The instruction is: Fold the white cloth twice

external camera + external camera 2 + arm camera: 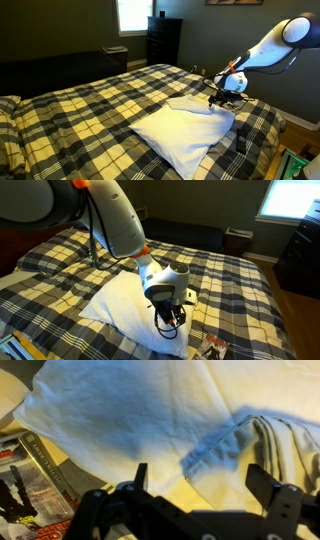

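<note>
My open fingers are above the loose, bunched fold of the white cloth, so my gripper should firmly pinch that fold (204, 460) before lifting it across the cloth.
A large white fabric mass (185, 128) lies on the yellow-black plaid bed and shows in both exterior views (115, 305). It looks puffy like a pillow. In the wrist view, white fabric (140, 405) with a hemmed, blue-shaded edge (215, 448) lies over more of the same white fabric, warmly lit. I cannot tell whether this is the white cloth or the pillow's cover. My gripper (203, 485) hangs just above that edge, jaws wide open and empty. It sits over the white mass's end in both exterior views (225, 95) (170, 318).
The plaid bedspread (90, 110) covers the whole bed. A magazine or book (25, 485) lies by the fabric, also seen near the bed's edge (215, 346). A dark dresser (163, 40) stands beside a bright window. The robot arm (120, 220) reaches over the bed.
</note>
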{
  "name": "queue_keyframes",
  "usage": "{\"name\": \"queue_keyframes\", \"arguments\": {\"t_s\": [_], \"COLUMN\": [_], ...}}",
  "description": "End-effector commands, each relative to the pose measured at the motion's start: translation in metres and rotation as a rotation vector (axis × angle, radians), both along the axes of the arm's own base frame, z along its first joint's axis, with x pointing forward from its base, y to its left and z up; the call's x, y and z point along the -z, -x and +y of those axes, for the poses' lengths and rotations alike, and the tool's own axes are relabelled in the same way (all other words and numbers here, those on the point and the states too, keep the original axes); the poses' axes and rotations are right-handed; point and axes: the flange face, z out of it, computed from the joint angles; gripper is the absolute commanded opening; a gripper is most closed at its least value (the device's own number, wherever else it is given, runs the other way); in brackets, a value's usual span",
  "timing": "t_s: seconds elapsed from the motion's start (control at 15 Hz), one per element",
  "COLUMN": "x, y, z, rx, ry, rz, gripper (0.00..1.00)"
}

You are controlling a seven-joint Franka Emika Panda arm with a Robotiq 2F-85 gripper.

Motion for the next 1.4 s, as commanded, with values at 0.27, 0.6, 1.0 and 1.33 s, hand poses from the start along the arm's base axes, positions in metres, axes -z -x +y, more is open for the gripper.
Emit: {"name": "queue_keyframes", "arguments": {"t_s": [0.27,0.6,1.0,1.33], "x": [0.015,0.023,0.025,0.022], "y": [-0.006,-0.008,-0.010,-0.013], "z": [-0.006,-0.011,-0.014,-0.013], "rx": [-0.022,-0.036,-0.051,-0.061], "ry": [-0.046,-0.064,-0.073,-0.068], "rz": [-0.038,-0.048,-0.065,-0.073], "gripper": [0.89,0.91,0.42,0.04]}}
